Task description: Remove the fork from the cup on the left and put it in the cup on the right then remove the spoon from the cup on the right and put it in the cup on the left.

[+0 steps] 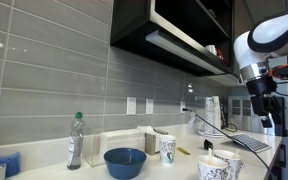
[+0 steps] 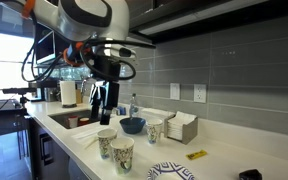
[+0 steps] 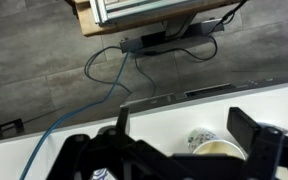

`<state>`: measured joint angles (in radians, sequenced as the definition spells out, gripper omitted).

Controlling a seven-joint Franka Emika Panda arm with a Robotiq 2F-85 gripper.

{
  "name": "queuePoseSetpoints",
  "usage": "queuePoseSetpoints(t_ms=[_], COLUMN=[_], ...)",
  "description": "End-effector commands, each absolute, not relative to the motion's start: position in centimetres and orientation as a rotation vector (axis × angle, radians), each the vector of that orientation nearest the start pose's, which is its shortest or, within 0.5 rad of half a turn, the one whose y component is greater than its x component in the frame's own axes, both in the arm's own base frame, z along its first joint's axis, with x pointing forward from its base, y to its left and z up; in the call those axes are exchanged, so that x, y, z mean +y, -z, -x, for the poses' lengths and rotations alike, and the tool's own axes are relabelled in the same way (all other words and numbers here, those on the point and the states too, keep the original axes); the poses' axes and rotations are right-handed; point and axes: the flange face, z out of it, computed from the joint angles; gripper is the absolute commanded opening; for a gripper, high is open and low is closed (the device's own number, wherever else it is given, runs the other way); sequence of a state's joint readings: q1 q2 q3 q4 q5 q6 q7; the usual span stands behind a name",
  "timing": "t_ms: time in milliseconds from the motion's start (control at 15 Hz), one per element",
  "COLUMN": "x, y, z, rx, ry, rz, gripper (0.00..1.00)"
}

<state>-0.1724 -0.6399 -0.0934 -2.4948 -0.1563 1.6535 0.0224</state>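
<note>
The fork's handle (image 1: 209,148) sticks up above the front patterned cup's rim, and my gripper needs to go there next and close on it.
Two patterned paper cups stand side by side near the counter's front edge, seen in both exterior views (image 1: 212,168) (image 1: 230,160) (image 2: 107,142) (image 2: 122,153). A third patterned cup (image 1: 167,148) (image 2: 154,131) stands farther back. The fork and spoon are too small to make out. My gripper (image 1: 267,108) (image 2: 104,100) hangs well above the cups, open and empty. In the wrist view its two fingers (image 3: 184,125) are spread wide, with a cup (image 3: 209,147) on the white counter below, between them.
A blue bowl (image 1: 125,162) (image 2: 132,125) sits behind the cups. A clear bottle (image 1: 75,140) and a napkin box (image 2: 182,125) stand near the tiled wall. A patterned plate (image 2: 172,172) lies at the counter's front. A sink (image 2: 79,120) is beyond the gripper.
</note>
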Motion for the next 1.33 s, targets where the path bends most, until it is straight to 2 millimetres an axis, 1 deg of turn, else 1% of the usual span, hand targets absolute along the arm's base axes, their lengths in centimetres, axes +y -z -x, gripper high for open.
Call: queuePoseSetpoints(t_ms=[0, 200, 333, 467, 533, 600, 733, 1000, 1133, 1267], x=[-9.7, -8.1, -6.9, -5.7, -5.1, -5.7, -4.9, -4.9, -5.5, -5.2], y=[-48.4, -48.6, -48.6, -48.3, -48.1, -48.6, -48.2, -48.0, -47.3, -47.0], z=[-32.6, -34.4, -35.7, -37.1, -37.8, -36.9, -37.4, -37.6, -38.0, -38.5], rx=[0.363, 0.309, 0.211, 0.073, -0.001, 0.103, 0.032, 0.013, -0.087, -0.233], ry=[-0.085, 0.133, 0.259, 0.341, 0.351, 0.306, 0.326, 0.325, 0.295, 0.245], rz=[3.104, 3.047, 3.026, 3.002, 2.996, 3.035, 3.026, 3.026, 3.032, 3.016], gripper=[1.0, 1.0, 1.0, 1.0, 1.0, 1.0, 1.0, 1.0, 1.0, 1.0])
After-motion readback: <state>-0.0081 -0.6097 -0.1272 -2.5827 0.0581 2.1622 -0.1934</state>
